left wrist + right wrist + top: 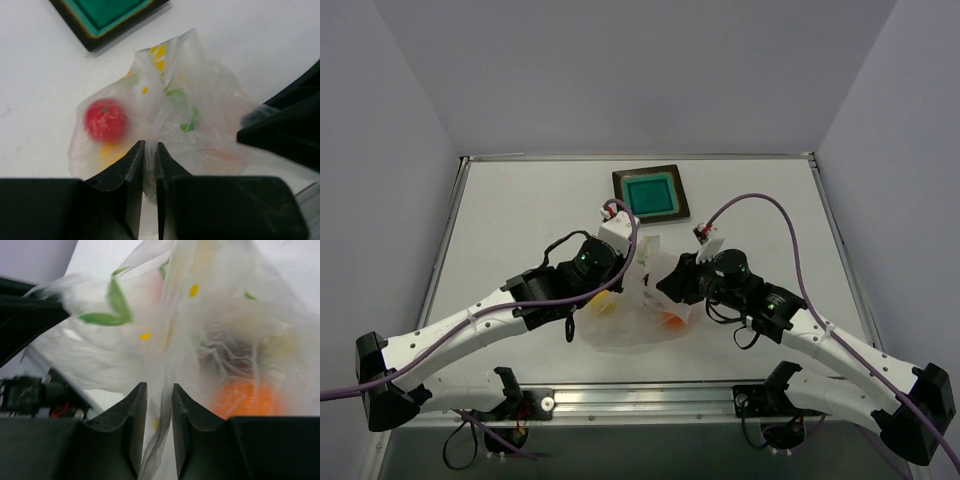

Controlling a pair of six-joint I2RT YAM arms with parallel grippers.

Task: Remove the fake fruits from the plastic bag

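The bag's film bunches over the fruits between the robot's grippers, so the left gripper should open, grasp the bag's edge (80,120) beside the red fruit and pull it wide.
The crinkly plastic bag (635,318) lies between the two arms near the table's front. My left gripper (150,147) is shut on a pinched fold of the bag (200,100), and a red fruit (105,120) shows through the film just left of its fingers. My right gripper (159,389) is closed down on another fold of the bag (165,330), with an orange fruit (245,397) inside the film to its right and a dark one (235,356) dimly behind it. From above, both grippers (628,283) (667,285) meet at the bag's top, and orange (672,320) and yellow (605,304) patches show inside.
A square teal tray (651,192) with a dark brown rim (90,37) sits on the white table just beyond the bag. Purple cables loop over both arms. The right arm's black body (285,130) is close on the right in the left wrist view.
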